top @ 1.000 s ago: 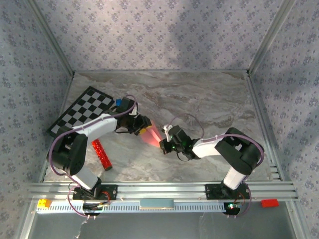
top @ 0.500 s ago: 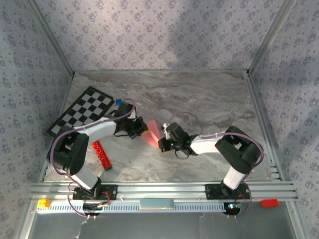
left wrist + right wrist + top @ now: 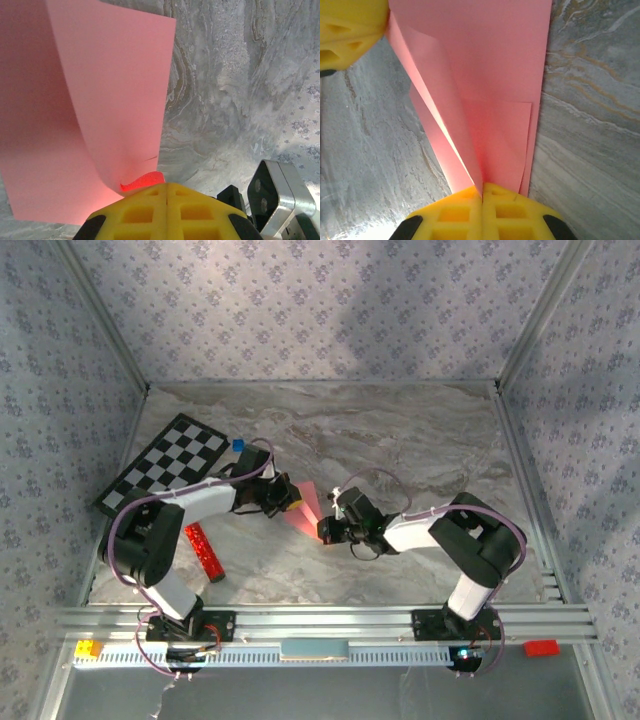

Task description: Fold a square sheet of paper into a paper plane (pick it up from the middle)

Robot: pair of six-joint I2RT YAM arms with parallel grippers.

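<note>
The paper stands in a loose bend at my left gripper's fingers, so my left gripper will open, grab the paper's outer edge (image 3: 288, 518) and move it farther across.
The square sheet of paper (image 3: 308, 506) is salmon pink, folded into layers and held just above the marble table between both arms. My left gripper (image 3: 288, 502) is shut on its left edge; in the left wrist view the sheet (image 3: 100, 100) curls down into the closed yellow fingertips (image 3: 150, 192). My right gripper (image 3: 326, 530) is shut on the near end. In the right wrist view the folded layers (image 3: 490, 75) run into the seam of the gripper (image 3: 482, 189). The left gripper's yellow finger (image 3: 347, 27) shows at the paper's far left corner.
A black-and-white checkerboard (image 3: 165, 462) lies at the back left with a tiny blue cube (image 3: 238, 445) beside it. A red glittery bar (image 3: 203, 550) lies near the left arm. Patterned walls and metal rails (image 3: 320, 618) enclose the table.
The left gripper's jaws have shut on the paper's edge. Both grippers have drawn slightly closer together, and the sheet has bent upward between them.
</note>
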